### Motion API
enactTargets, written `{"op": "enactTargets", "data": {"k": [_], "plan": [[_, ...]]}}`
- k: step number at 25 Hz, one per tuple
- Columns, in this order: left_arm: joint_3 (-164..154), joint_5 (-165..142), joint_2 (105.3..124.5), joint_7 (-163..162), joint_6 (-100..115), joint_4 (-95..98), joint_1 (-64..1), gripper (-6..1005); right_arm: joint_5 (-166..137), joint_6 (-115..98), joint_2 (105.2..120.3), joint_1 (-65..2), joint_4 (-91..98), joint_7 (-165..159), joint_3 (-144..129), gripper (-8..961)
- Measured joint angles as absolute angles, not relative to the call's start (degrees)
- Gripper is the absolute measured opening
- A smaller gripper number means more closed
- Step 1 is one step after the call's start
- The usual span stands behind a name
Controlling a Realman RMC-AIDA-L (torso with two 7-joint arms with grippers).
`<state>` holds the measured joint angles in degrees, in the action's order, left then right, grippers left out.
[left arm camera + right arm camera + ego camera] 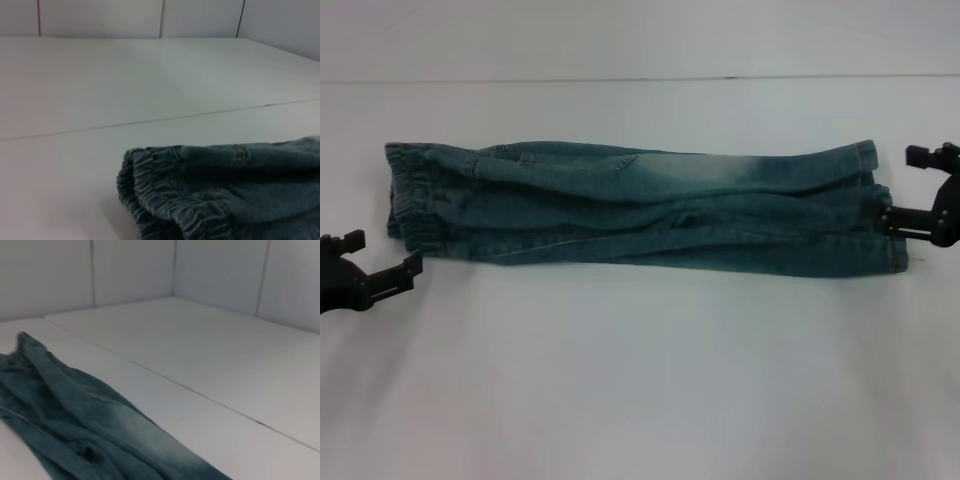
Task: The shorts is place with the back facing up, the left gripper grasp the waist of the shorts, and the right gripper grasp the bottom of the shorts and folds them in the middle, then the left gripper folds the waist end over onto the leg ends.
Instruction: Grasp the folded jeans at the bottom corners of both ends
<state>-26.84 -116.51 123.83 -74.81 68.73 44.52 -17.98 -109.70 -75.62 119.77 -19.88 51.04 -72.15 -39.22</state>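
Observation:
The robot's right gripper will next go to the jeans and close on their middle part (670, 236) (70, 456), halfway between the waist and the leg hems.
The blue jeans lie folded lengthwise into a long band across the white table (640, 380). The elastic waist (410, 195) is at the left end and the leg hems (875, 205) are at the right end. My left gripper (382, 255) stands open just off the near corner of the waist, holding nothing. At the hems my right gripper (910, 188) is open too, and its nearer finger reaches the cloth's edge. The gathered waist (165, 185) shows low in the left wrist view. In the right wrist view the jeans (75, 425) stretch away, with no fingers showing.
A thin seam (640, 78) crosses the table behind the jeans. White wall panels (125, 270) close off the far side. Bare tabletop spreads in front of the jeans.

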Motion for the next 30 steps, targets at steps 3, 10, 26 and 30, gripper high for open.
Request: {"op": "enactTargets", "data": {"k": [3, 10, 26, 30], "plan": [[-26.78, -116.13, 123.84, -73.99, 67.69, 43.68, -18.54, 935, -108.80, -77.26, 119.79, -19.72, 49.69, -70.44, -39.27, 948], [-27.04, -115.92, 123.90, -71.59, 63.00, 40.60, -21.14, 934, -108.66, -77.26, 119.79, -20.01, 46.81, -67.73, -39.83, 946], [-29.68, -116.51, 123.49, -68.20, 52.98, 34.77, -26.59, 891, -108.63, -78.06, 120.00, -20.31, 43.52, -64.30, -39.94, 946], [-30.10, -116.51, 123.51, -68.48, 50.82, 34.56, -26.76, 877, -108.63, -78.07, 119.99, -20.43, 43.13, -63.90, -39.97, 946]]}}
